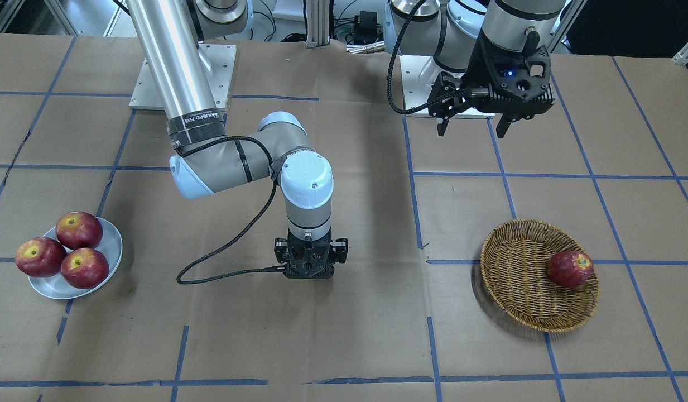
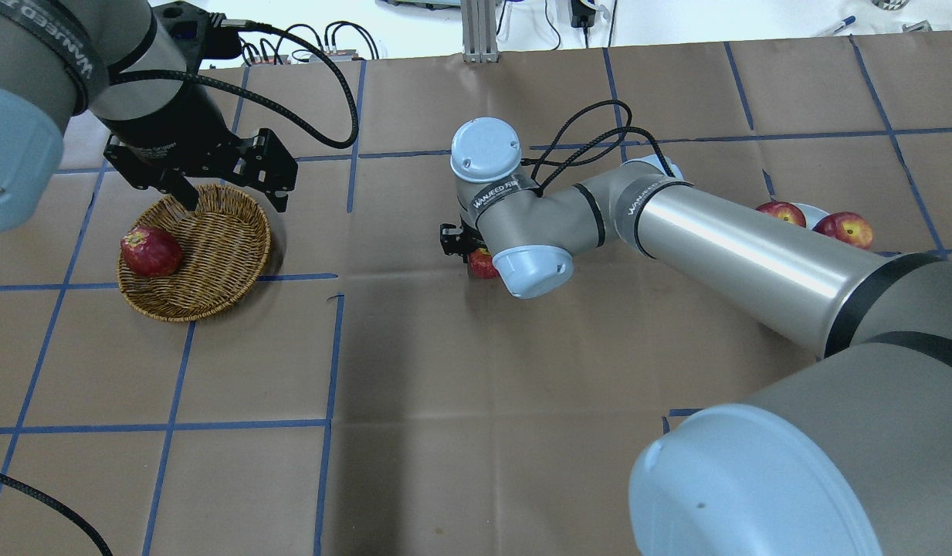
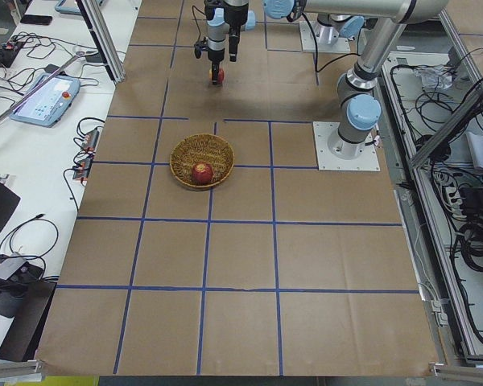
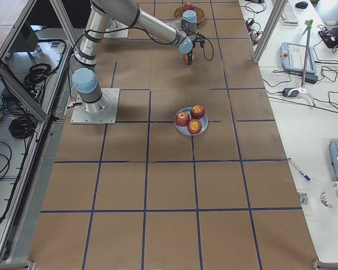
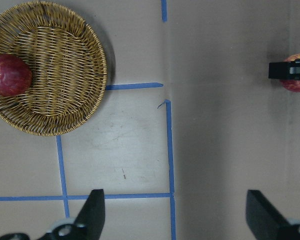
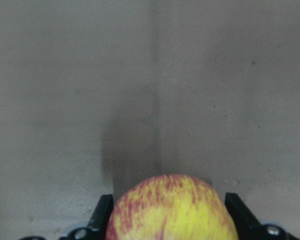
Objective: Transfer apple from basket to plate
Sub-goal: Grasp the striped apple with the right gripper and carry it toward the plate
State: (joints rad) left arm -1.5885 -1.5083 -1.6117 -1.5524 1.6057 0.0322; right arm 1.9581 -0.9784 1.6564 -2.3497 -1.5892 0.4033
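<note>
My right gripper is to let go of the yellow apple on top of the dark red apples (image 1: 51, 244) on the pale plate.
My right gripper (image 6: 169, 222) is shut on the apple (image 6: 172, 210), yellow with red streaks, low over the middle of the table. The apple shows under the wrist in the overhead view (image 2: 482, 265) and in the left wrist view (image 5: 296, 86). The wicker basket (image 1: 516, 268) sits on the robot's left side of the table and holds one dark red apple (image 1: 569, 268). My left gripper (image 1: 472, 129) is open and empty, raised beside the basket (image 2: 213, 247). The pale plate (image 1: 114, 245) sits on the robot's right side.
Three dark red apples (image 1: 76, 248) fill the plate. The right arm's long link (image 2: 738, 255) stretches over the table's right half. A black cable (image 1: 221, 262) loops beside the right wrist. Blue tape lines grid the brown paper.
</note>
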